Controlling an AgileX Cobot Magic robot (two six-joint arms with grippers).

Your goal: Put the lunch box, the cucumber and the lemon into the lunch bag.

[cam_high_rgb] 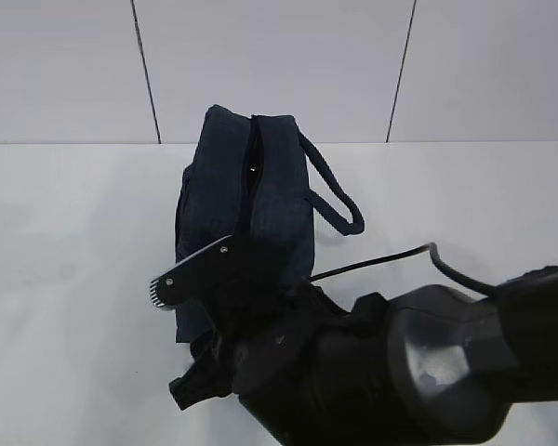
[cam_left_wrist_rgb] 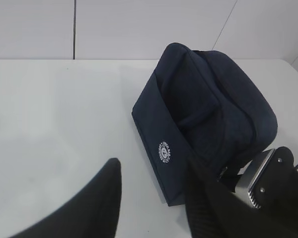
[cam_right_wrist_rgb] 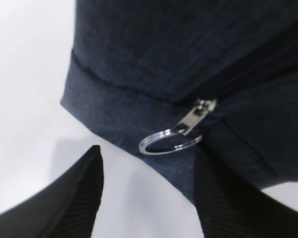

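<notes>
The zipper pull's silver ring hangs just past the open fingertips of my right gripper, so I should reach further in and close on the ring [cam_right_wrist_rgb: 170, 142] before I work the zipper.
The dark navy lunch bag [cam_high_rgb: 246, 214] stands in the middle of the white table, with a dark gap along its top zipper. It also shows in the left wrist view [cam_left_wrist_rgb: 208, 114]. Its silver ring zipper pull [cam_right_wrist_rgb: 171, 139] hangs at the bag's near end. My right gripper [cam_right_wrist_rgb: 149, 163] is open at that end, the ring just beyond its fingertips, touching neither. In the exterior view the right gripper [cam_high_rgb: 172, 339] straddles the bag's near bottom corner. My left gripper [cam_left_wrist_rgb: 154, 198] is partly open and empty, well clear of the bag's logo side. The lunch box, cucumber and lemon are out of view.
The bag's looped handle [cam_high_rgb: 335, 195] sticks out to its right above the table. A black cable [cam_high_rgb: 381, 263] runs along the right arm [cam_high_rgb: 428, 372], above the table. A pale panelled wall [cam_high_rgb: 279, 65] stands behind the table.
</notes>
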